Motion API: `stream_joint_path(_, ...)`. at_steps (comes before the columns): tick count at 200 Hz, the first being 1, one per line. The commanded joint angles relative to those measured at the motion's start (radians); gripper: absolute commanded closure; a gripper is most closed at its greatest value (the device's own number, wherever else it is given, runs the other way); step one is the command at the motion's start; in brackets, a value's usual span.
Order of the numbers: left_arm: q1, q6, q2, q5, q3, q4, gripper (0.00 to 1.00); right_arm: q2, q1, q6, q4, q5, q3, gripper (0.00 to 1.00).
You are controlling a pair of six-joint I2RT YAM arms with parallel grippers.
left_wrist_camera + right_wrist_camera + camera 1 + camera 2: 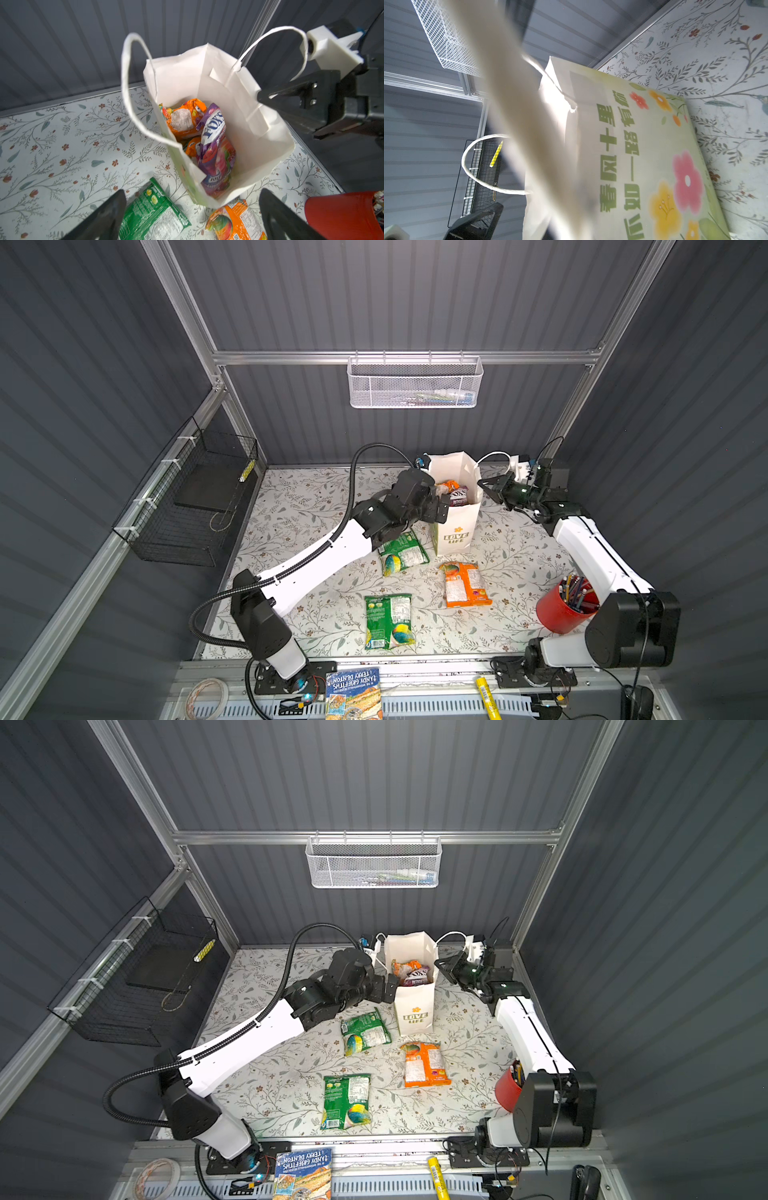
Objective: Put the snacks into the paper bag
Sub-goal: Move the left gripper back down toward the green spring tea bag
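Next, my left gripper moves to the green snack beside the white paper bag and closes on the snack's side [417, 548] [168, 204] that faces the bag.
The white paper bag [455, 531] [415, 1011] [259, 145] [643, 155] stands upright at the back of the table. Inside lie an orange snack [182, 118] and a purple FOX'S snack [216, 149] [459, 495]. My left gripper [440, 506] [384, 988] [192, 197] hovers open and empty by the bag's left rim. My right gripper [484, 485] [442, 965] [262, 97] is shut on the bag's right wall. On the table lie a green snack [402, 552] [153, 216], an orange snack [463, 584] [234, 222] and another green snack [388, 620] [347, 1100].
A red pencil cup [561, 610] [342, 216] stands at the right beside my right arm. A black wire basket [195, 506] hangs on the left wall, a white mesh basket [413, 383] on the back wall. A book [353, 693] and yellow marker [484, 695] lie on the front ledge.
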Motion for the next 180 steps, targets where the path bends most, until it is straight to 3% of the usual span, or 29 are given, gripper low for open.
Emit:
stream_joint_path(1,-0.002,-0.071,-0.076,-0.031,-0.099,0.069,0.0,-0.054,0.003,-0.011,0.06,-0.014,0.011,1.0)
stream_joint_path(28,-0.001,-0.115,-0.134,-0.041,-0.246,0.127,0.0,-0.054,0.003,-0.008,0.061,-0.009,0.009,1.0)
stream_joint_path(55,0.0,-0.15,-0.13,-0.054,-0.299,0.119,0.0,-0.054,0.003,-0.005,0.065,-0.007,0.007,1.0)
stream_joint_path(101,0.002,-0.176,-0.034,-0.082,-0.276,0.028,0.0,-0.046,0.003,-0.002,0.069,0.0,0.005,1.0)
stream_joint_path(180,0.048,-0.187,0.174,0.037,-0.235,0.014,0.0,-0.037,0.002,0.004,0.078,-0.001,0.006,1.0)
